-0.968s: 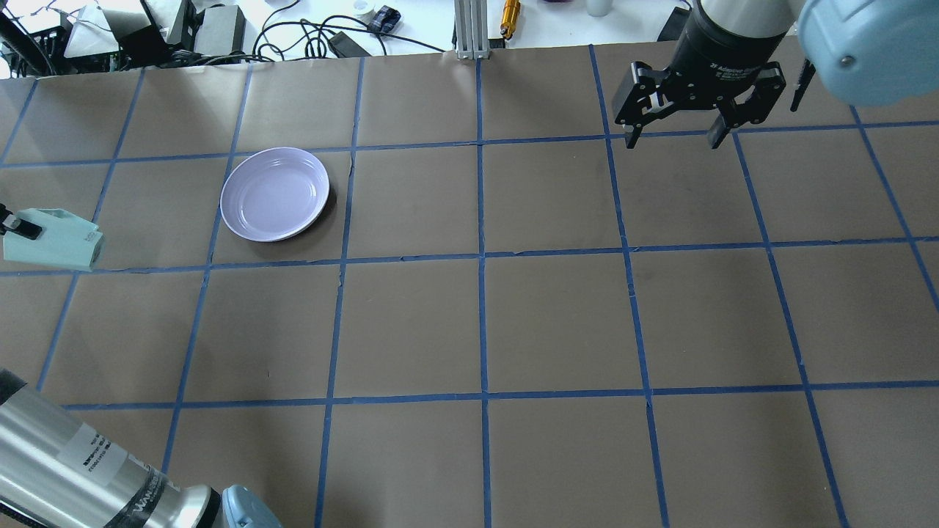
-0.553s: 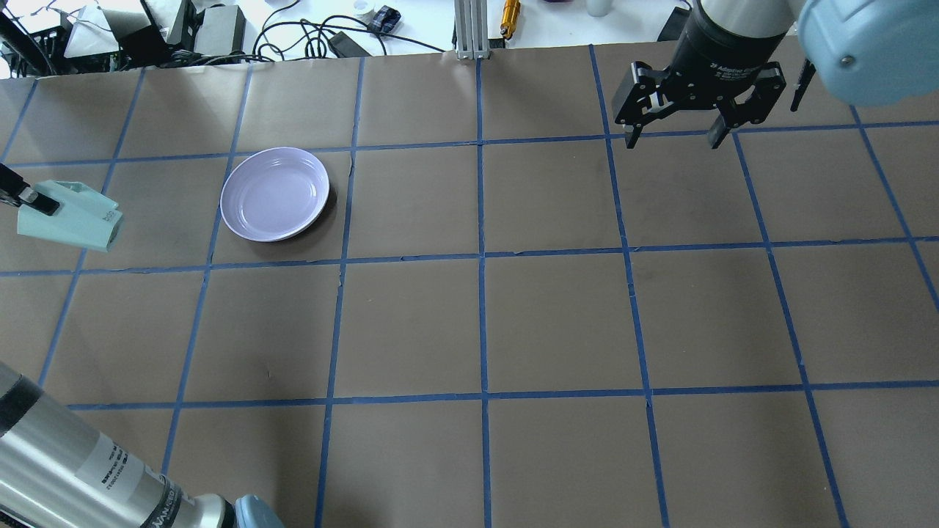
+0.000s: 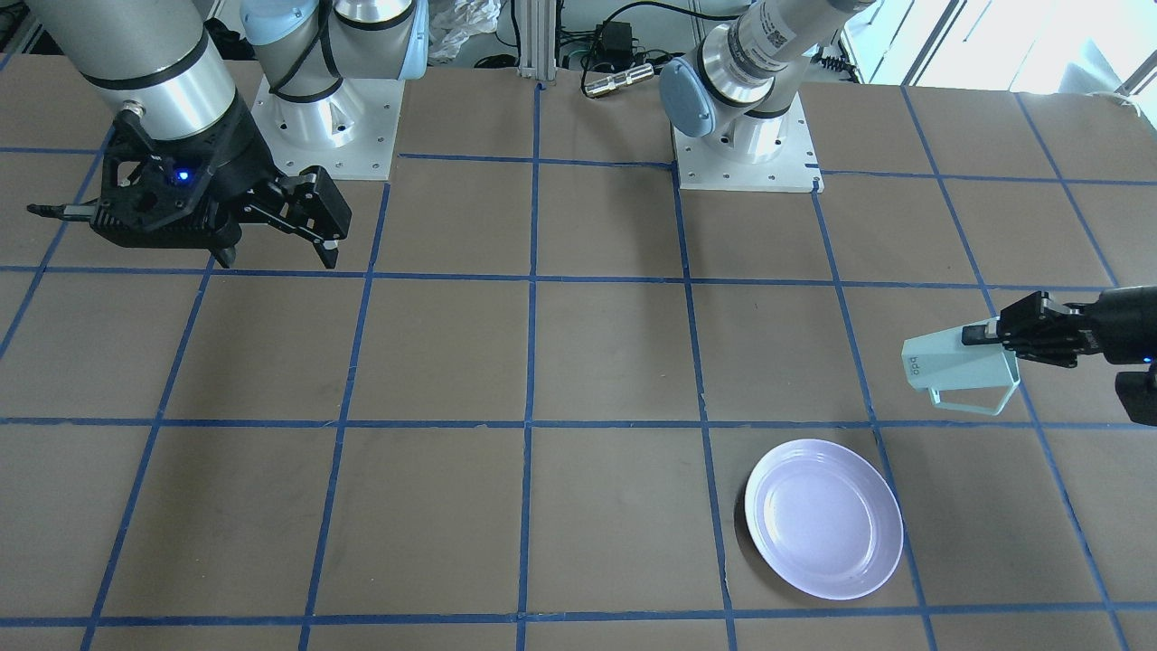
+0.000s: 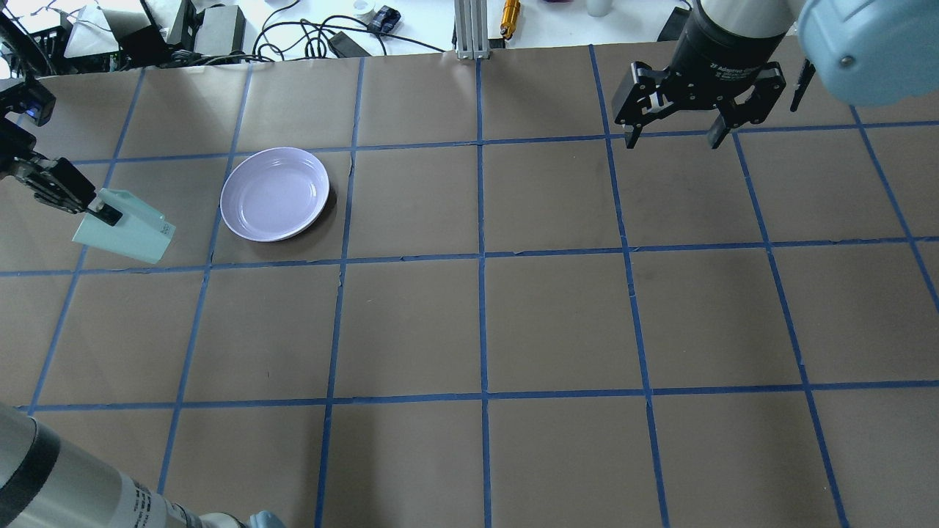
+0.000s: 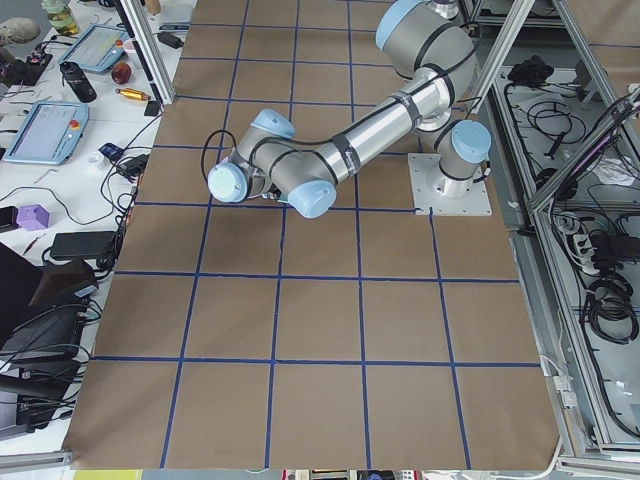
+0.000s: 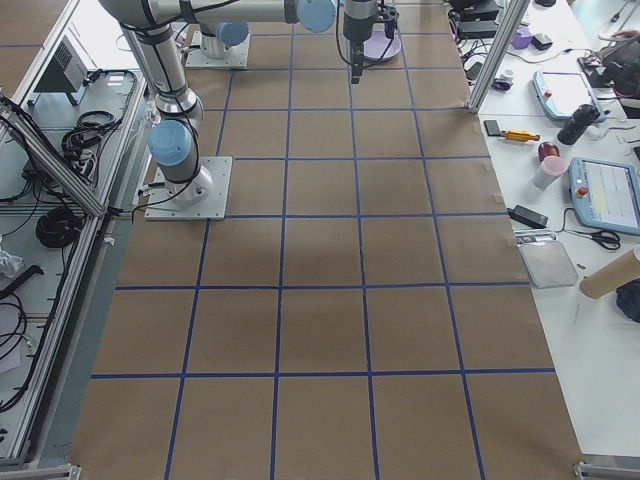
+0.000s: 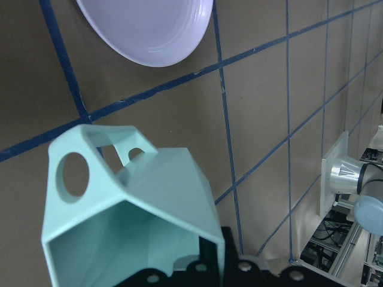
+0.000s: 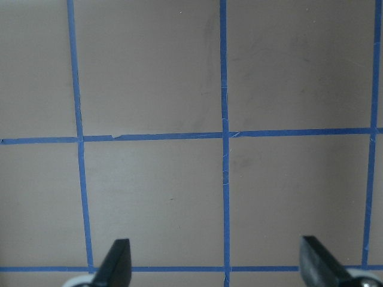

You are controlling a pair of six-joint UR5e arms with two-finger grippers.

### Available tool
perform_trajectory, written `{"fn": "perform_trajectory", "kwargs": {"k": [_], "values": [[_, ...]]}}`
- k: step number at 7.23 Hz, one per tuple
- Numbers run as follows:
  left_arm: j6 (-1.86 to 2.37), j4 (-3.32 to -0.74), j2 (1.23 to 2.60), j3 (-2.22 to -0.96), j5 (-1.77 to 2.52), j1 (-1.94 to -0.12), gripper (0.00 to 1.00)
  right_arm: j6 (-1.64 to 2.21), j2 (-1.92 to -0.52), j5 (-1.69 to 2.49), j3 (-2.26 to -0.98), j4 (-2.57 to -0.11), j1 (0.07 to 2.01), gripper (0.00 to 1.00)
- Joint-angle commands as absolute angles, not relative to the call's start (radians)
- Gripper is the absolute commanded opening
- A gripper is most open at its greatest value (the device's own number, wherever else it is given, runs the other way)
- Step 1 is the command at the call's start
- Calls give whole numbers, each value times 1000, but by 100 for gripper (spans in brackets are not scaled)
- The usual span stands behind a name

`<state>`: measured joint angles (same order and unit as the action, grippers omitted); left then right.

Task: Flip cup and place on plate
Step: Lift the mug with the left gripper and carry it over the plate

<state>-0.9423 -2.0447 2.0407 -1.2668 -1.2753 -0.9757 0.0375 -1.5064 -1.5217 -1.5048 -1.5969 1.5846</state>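
My left gripper has the pale mint-green cup. Next, I let go of it with that gripper near the middle of the lavender-white plate [image 3: 832,510] [image 7: 157,7].
The pale mint-green cup [image 4: 125,236] hangs on its side above the table, left of the plate, with its marked base toward the plate. My left gripper [image 4: 101,213] is shut on the cup's wall at the rim. In the front-facing view the cup [image 3: 956,371] hangs from the left gripper [image 3: 983,336] with its handle downward. In the left wrist view the cup [image 7: 131,221] fills the foreground with its mouth toward the camera. The lavender-white plate [image 4: 275,193] lies empty on the table; it also shows in the front-facing view [image 3: 824,518] and the left wrist view [image 7: 149,27]. My right gripper [image 4: 673,138] is open and empty at the far right, above bare table [image 8: 218,263].
The table is brown paper with a blue tape grid. Cables and boxes [image 4: 147,29] and an aluminium post [image 4: 469,29] stand along its far edge. The arm bases [image 3: 325,117] [image 3: 746,149] are bolted at the robot's side.
My left gripper has carried the cup to the right, toward the plate, and has come into view. The cup has turned somewhat. The right arm has not moved.
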Motion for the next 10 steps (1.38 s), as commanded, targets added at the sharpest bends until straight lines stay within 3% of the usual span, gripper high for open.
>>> {"fn": "perform_trajectory", "kwargs": {"k": [1, 6, 10], "values": [[-787, -1853, 1984, -1299, -1401, -1144, 0, 38, -1506, -1522, -1505, -1597, 1585, 100], [-697, -1484, 1992, -1370, -1564, -1383, 0, 38, -1506, -1522, -1505, -1597, 1585, 100], [-661, -1393, 2074, -1367, -1628, -1419, 0, 37, -1506, -1522, -1505, -1597, 1585, 100]]}}
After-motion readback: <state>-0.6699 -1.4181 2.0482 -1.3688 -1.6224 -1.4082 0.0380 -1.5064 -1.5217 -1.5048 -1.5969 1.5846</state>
